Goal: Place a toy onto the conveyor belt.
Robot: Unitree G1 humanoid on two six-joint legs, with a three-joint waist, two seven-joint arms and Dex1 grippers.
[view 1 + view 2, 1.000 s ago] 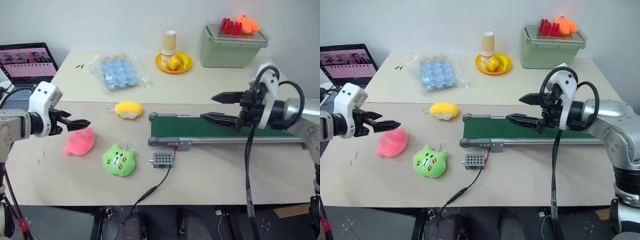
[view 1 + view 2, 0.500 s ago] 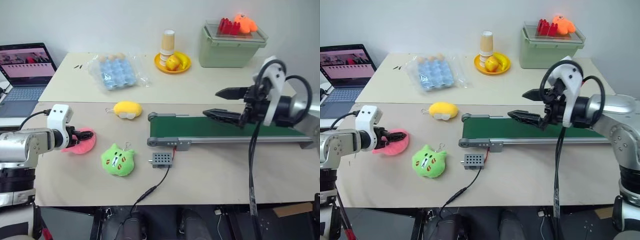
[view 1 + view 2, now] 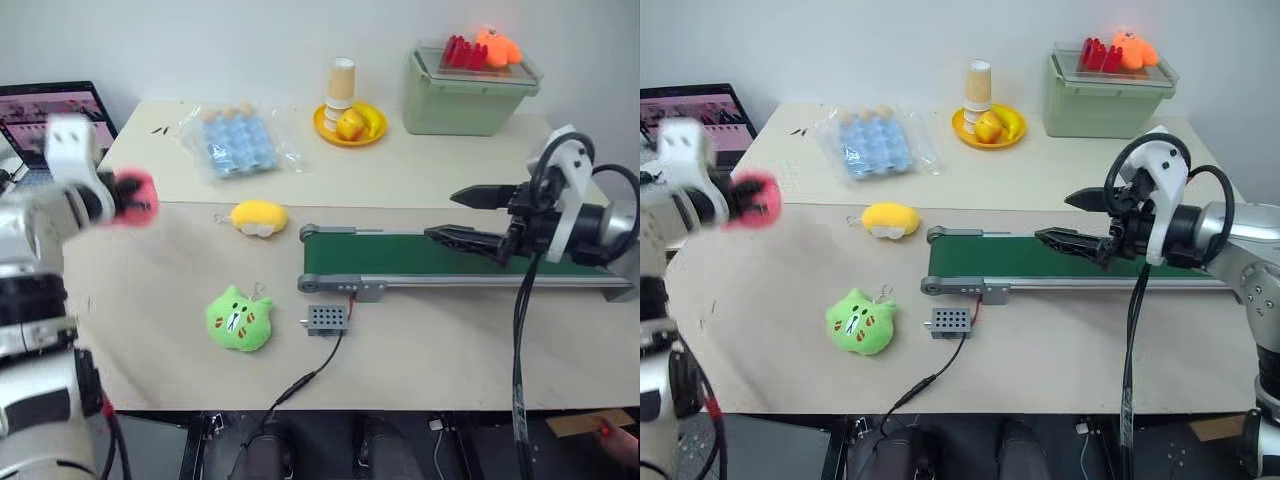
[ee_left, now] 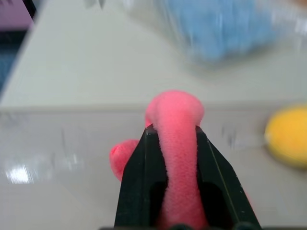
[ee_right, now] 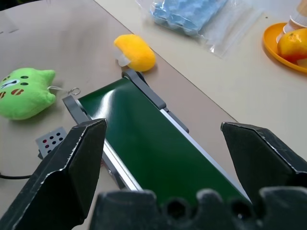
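Observation:
The pink plush toy will pass from my left gripper into my right gripper, which will receive it midair (image 3: 350, 161) between the yellow plate and the conveyor belt.
My left gripper (image 3: 128, 196) is shut on a pink plush toy (image 4: 175, 143), lifted off the table at the far left; the toy is squeezed between the black fingers (image 4: 139, 182). The dark green conveyor belt (image 3: 400, 258) in its grey frame runs across the right half of the table. Above its middle my right gripper (image 3: 462, 216) hangs open, with nothing between its fingers. A green cat-face plush (image 3: 239, 319) lies near the front, left of the belt. A yellow plush (image 3: 258, 217) lies beside the belt's left end.
A small grey perforated box (image 3: 326, 319) with a black cable sits in front of the belt. At the back are a bagged blue egg tray (image 3: 232, 142), a yellow plate of fruit with paper cups (image 3: 348, 118) and a green bin (image 3: 468, 92). A laptop (image 3: 40, 110) stands far left.
My left gripper dropped onto the pink toy, shut on it and lifted it up and away from the table. The right gripper stayed open above the belt.

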